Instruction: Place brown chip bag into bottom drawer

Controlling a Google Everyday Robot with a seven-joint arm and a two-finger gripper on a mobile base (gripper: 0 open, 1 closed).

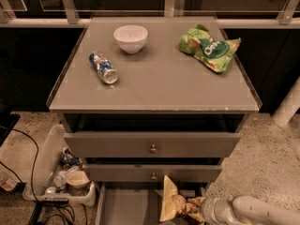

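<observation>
Next, I release the brown chip bag on the bottom drawer's grey bottom [165, 204], just below the lower round knob.
The brown chip bag [171, 202] stands upright at the bottom of the camera view, its cream-yellow end up, over the right part of the open bottom drawer [123, 206]. My gripper [202, 209] reaches in from the lower right on the white arm [255, 212] and is shut on the bag's crinkled brown end. The bag's lower part runs off the bottom of the view. The drawer's flat grey floor shows to the left of the bag.
The two upper drawers [152, 145] with round knobs are closed above the bag. On the cabinet top [159, 86] are a white bowl [131, 37], a crushed drink can [103, 67] and a green bag [209, 47]. A bin of clutter [61, 175] and cables sit at the left.
</observation>
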